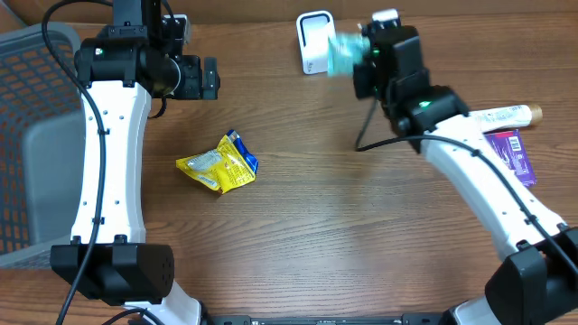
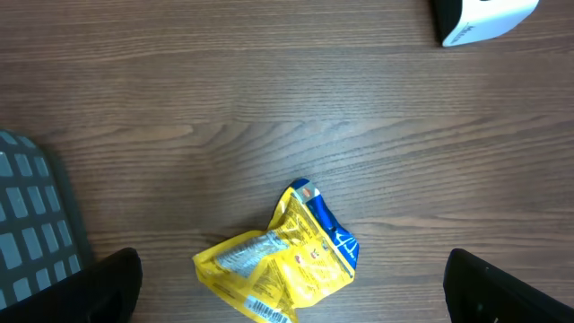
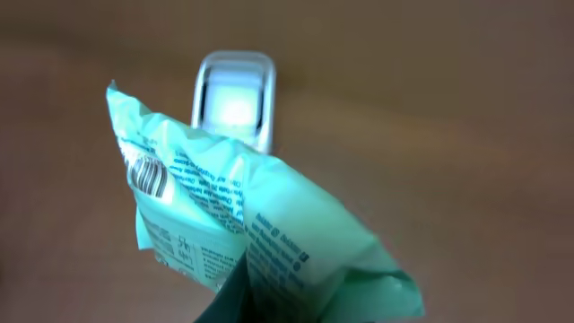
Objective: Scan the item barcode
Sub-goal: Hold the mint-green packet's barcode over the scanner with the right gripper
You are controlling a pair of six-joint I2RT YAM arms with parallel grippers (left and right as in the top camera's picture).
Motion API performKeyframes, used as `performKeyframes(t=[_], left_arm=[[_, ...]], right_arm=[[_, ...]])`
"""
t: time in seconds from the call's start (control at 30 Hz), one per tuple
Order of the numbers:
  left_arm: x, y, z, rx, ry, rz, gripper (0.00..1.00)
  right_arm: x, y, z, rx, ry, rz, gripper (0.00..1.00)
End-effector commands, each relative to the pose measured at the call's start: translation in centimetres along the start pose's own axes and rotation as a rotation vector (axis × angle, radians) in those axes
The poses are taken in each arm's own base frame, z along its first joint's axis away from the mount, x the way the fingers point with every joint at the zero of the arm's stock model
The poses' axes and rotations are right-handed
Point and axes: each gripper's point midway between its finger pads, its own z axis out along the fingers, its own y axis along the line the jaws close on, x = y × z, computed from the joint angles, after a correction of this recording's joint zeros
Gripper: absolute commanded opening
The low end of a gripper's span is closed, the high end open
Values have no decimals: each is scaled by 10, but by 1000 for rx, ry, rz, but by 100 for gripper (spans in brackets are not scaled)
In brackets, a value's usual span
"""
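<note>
I should let go of the pale green packet with my right gripper on the bare table [image 1: 479, 85] just behind the white tube.
My right gripper [image 1: 359, 61] is shut on a pale green packet [image 1: 342, 54], held in the air right beside the white scanner [image 1: 313, 41] at the back of the table. In the right wrist view the green packet [image 3: 260, 224] fills the middle. A barcode [image 3: 151, 177] shows on its upper left flap, and the scanner [image 3: 235, 99] stands just behind it. My right gripper [image 3: 269, 309] is mostly hidden under the packet. My left gripper [image 1: 209, 78] hangs open above the table, and a yellow packet [image 2: 278, 260] lies loose below it.
The yellow packet [image 1: 221, 162] lies left of centre. A grey mesh basket [image 1: 27, 90] stands at the left edge. A white tube [image 1: 506, 116] and a purple packet [image 1: 513, 153] lie at the right. A black cable [image 1: 366, 126] runs down from the right arm.
</note>
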Motion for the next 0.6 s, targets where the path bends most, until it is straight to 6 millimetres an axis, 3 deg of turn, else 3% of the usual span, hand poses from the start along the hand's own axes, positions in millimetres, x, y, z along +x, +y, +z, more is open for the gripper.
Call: performKeyframes(t=[0.0, 0.23, 0.33, 0.47, 0.57], left_arm=[[1, 0, 6, -2, 13, 23, 99], [1, 0, 6, -2, 13, 24, 100], [1, 0, 6, -2, 13, 24, 100], [1, 0, 6, -3, 13, 24, 100], [1, 0, 6, -2, 13, 24, 99]], right_arm=[[-29, -26, 7, 254, -109, -158, 4], [-50, -10, 52, 364, -255, -460, 4], [-43, -2, 72, 396, -252, -658, 4], [-16, 13, 104, 421, -178, -1041, 4], [-8, 21, 118, 458, -185, -1161, 4]])
